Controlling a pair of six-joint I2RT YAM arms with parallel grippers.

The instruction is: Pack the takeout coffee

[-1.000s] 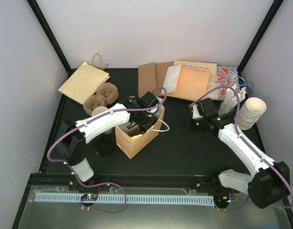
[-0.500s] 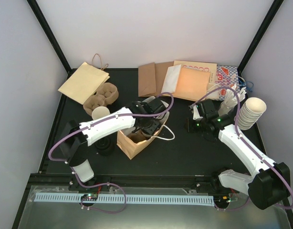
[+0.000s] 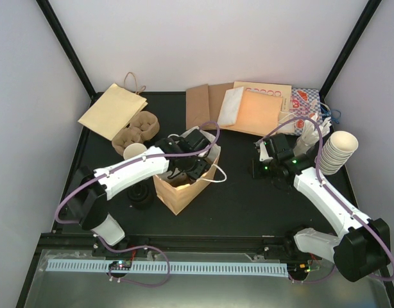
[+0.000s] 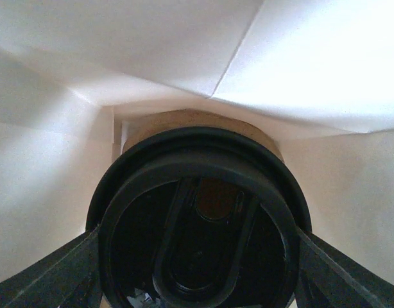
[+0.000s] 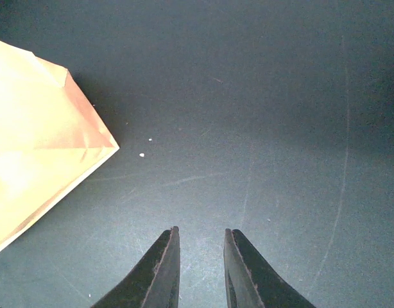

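My left gripper has the takeout coffee cup. Next, I let go of it down in the carrier inside the open brown paper bag (image 3: 195,171) (image 4: 200,218).
A takeout coffee cup shows in the left wrist view as a round black sip lid (image 4: 197,192) filling the frame. My left gripper (image 4: 197,273) is shut on it, one finger (image 4: 52,276) on each side. Pale paper walls surround it. From above, the left gripper (image 3: 186,168) reaches down into the open brown paper bag (image 3: 174,192) with white handles, and the cup is hidden there. My right gripper (image 3: 258,168) hovers low over bare table right of the bag. It (image 5: 201,232) is narrowly open and holds nothing.
A round black lid-like object (image 3: 142,196) stands left of the bag. A lidless cream cup (image 3: 134,152) sits beside the brown pulp carrier (image 3: 139,127). Flat paper bags (image 3: 113,110) (image 3: 258,109) lie at the back. A stack of cups (image 3: 338,151) leans at the right.
The left gripper swung right and back left inside the bag, and the bag and its handle shifted with it. The right arm stayed still.
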